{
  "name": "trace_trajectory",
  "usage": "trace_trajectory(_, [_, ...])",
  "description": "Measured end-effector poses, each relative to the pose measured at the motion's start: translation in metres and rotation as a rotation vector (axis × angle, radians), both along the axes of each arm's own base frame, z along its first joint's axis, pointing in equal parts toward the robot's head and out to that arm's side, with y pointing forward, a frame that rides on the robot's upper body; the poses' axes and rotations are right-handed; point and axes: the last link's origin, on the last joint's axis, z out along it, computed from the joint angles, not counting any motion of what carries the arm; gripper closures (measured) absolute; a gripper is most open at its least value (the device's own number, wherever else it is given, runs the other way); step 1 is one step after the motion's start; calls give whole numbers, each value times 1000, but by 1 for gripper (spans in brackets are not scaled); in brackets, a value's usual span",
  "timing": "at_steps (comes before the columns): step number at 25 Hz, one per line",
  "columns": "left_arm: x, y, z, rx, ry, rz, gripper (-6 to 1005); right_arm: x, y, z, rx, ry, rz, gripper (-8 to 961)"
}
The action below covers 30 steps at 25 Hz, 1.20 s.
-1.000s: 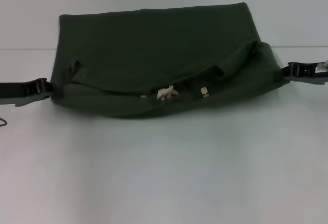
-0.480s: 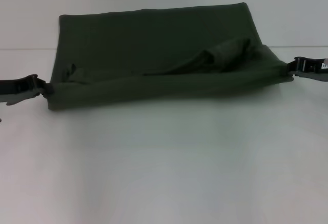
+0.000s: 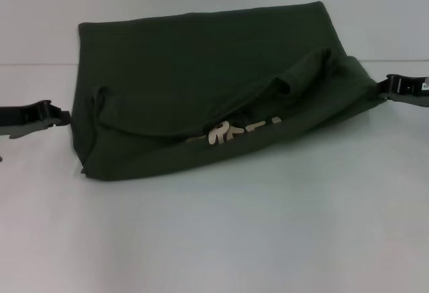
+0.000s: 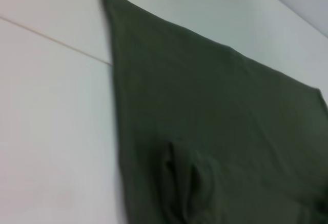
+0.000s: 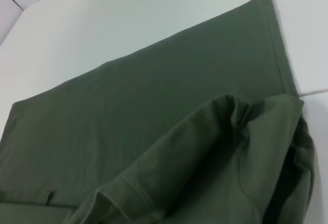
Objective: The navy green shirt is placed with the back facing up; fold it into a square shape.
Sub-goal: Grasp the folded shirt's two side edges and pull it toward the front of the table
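Note:
My right gripper alone holds the shirt and its near corner lies slack below my left gripper, so next my left gripper grasps that corner (image 3: 99,164) before both pull.
The navy green shirt (image 3: 201,72) lies spread across the white table (image 3: 214,239), its near edge folded up and partly lifted. A pale print (image 3: 231,134) peeks from under the fold. My right gripper (image 3: 389,86) is at the shirt's right corner, shut on the cloth and holding that side off the table. My left gripper (image 3: 64,115) hovers just left of the shirt, apart from the fabric, and the left near corner (image 3: 90,169) hangs slack on the table. The left wrist view shows the flat shirt (image 4: 215,121); the right wrist view shows the raised fold (image 5: 215,152).
A thin seam line (image 3: 33,64) crosses the table under the shirt's far part. Bare white table surface stretches in front of the shirt and to both sides.
The left near corner has come free of my left gripper and dropped toward me onto the table. The fold sagged, showing the pale print again. The right side stays held.

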Motion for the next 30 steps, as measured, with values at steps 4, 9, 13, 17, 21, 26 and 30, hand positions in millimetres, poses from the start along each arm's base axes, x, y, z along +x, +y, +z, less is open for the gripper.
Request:
trace_trajectory(4, [0, -11, -3, -35, -4, -84, 897, 1, -2, -3, -8, 1, -3, 932])
trace_trajectory(9, [3, -23, -15, -94, -37, -123, 893, 0, -3, -6, -17, -1, 6, 932])
trace_trajectory(13, [7, -28, -27, -149, -44, -131, 764, -4, -1, -7, -22, -4, 22, 931])
trace_trajectory(17, [4, -27, -26, -112, -54, -99, 601, -7, 1, -7, -23, -7, 33, 931])
trace_trajectory(21, [-1, -25, -27, -83, -52, -69, 431, -7, 1, -7, -23, -8, 35, 931])
trace_trajectory(26, [-2, -24, -32, -71, -42, -54, 323, -7, 2, -6, -20, -9, 35, 931])
trace_trajectory(30, [-2, -24, -38, -83, -45, -46, 237, -7, 1, -6, -20, -9, 34, 932])
